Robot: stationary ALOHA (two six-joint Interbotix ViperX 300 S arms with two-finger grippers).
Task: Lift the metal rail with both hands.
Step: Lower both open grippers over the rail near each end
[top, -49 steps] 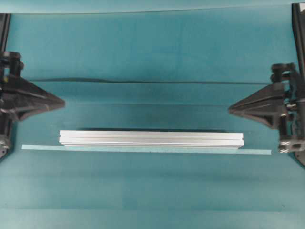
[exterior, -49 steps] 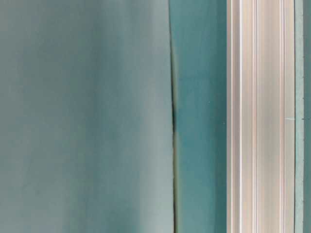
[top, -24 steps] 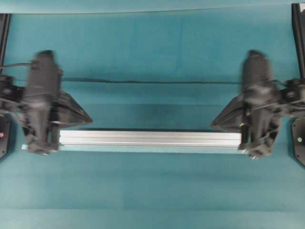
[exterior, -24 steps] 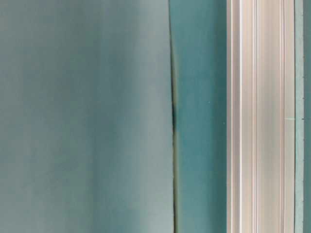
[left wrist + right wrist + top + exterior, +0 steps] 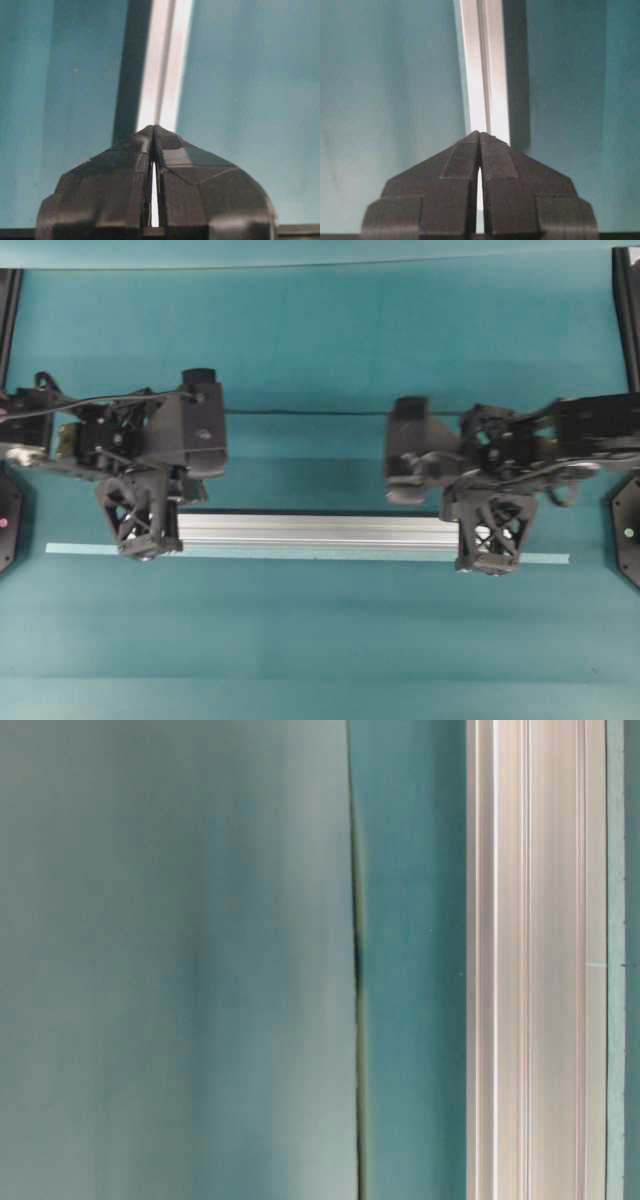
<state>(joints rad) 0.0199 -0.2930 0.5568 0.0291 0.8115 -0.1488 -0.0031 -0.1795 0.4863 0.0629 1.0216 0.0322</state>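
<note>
My right gripper moves inward next from the metal rail's nearest end and closes across the metal rail's long sides (image 5: 387, 531) (image 5: 488, 112).
The metal rail (image 5: 320, 530) lies flat on the teal cloth, a silvery grooved bar running left to right; it also shows as a pale bar (image 5: 535, 960) in the table-level view. My left gripper (image 5: 148, 552) hangs over the rail's left end, its fingertips pressed together and nothing between them. My right gripper (image 5: 487, 565) is over the right end, likewise shut and empty. In the left wrist view the closed left gripper (image 5: 153, 127) points along the rail (image 5: 165, 60). The right wrist view shows the right gripper (image 5: 479, 133) closed above the rail (image 5: 485, 65).
A thin flat pale strip (image 5: 550, 559) lies along the rail's near side and sticks out past both ends; it also shows as a strip (image 5: 615, 960) at table level. A dark seam (image 5: 320, 412) crosses the cloth behind the rail. Black frame posts (image 5: 625, 300) stand at the edges.
Both arms have swung in from the table's sides and now stand over the rail's two ends. The rail has not moved, and both grippers stayed shut.
</note>
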